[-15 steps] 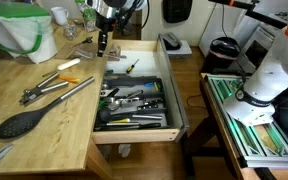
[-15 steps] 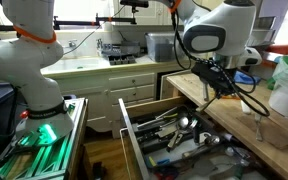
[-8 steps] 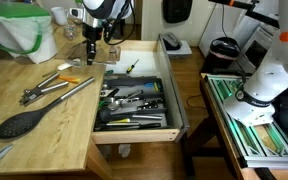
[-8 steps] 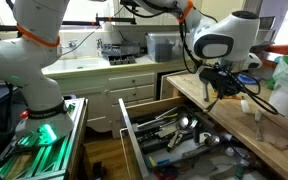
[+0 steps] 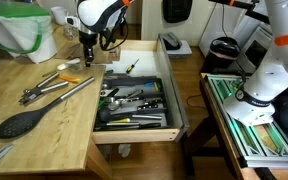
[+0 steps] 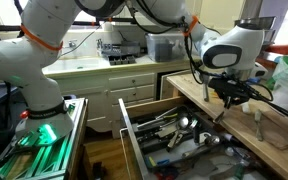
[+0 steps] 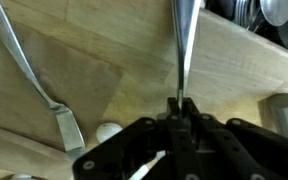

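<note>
The robot will use its gripper to set the metal utensil down on the wood (image 5: 87, 68) (image 7: 156, 93) between the small white thing and the black slotted spoon's handle. The held utensil is over the wooden counter now.
My gripper (image 5: 88, 50) is over the wooden counter (image 5: 44, 140), just left of the open drawer (image 5: 134, 100). It also shows in an exterior view (image 6: 227, 96). In the wrist view the jaws (image 7: 180, 108) are shut on the thin handle of a metal utensil (image 7: 184, 45) that points away toward the drawer. The utensil's far end is out of view. A second metal utensil (image 7: 29, 75) lies on the wood to the left of the jaws. A small white thing (image 7: 108, 131) lies close by.
The drawer is full of metal and black utensils (image 6: 179, 130). A can opener (image 5: 56, 90) and a black slotted spoon (image 5: 22, 123) lie on the counter. A white and green bin (image 5: 24, 30) stands at the back. A green rack (image 5: 254, 120) stands right of the drawer.
My gripper has moved from over the drawer's back left corner leftward to over the counter, with the thin utensil still in its jaws. Nothing else has moved.
</note>
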Motion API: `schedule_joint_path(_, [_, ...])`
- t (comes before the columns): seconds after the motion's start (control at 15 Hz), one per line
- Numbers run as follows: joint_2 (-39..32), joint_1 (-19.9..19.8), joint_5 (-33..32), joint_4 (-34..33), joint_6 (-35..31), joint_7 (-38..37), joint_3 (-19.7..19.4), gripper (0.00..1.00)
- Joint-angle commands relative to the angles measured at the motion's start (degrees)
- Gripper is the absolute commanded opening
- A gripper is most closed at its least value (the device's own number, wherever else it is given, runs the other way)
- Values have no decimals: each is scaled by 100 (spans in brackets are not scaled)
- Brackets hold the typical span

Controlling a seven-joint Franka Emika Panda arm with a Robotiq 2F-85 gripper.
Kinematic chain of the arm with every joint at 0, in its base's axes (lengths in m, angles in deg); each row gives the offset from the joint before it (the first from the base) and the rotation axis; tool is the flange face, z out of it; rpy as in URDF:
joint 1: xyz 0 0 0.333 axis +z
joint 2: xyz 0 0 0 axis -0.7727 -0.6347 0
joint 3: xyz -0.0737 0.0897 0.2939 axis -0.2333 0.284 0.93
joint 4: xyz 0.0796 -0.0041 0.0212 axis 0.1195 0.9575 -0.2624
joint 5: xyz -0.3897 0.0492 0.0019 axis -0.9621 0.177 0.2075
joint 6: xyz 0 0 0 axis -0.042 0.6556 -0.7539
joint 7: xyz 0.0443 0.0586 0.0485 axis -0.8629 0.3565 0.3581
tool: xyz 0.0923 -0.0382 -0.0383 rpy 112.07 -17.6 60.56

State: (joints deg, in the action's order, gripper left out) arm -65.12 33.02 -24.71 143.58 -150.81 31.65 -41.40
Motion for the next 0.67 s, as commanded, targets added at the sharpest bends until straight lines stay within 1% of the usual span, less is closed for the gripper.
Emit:
schedule_joint_path(0.0, [-450, 80, -367, -623, 83, -16, -132, 2])
schedule_joint_path(0.33, [-707, 84, -469, -946, -211, 187, 11, 2])
schedule_joint_path(0.6, [-879, 57, -389, -1099, -417, 515, 217, 2])
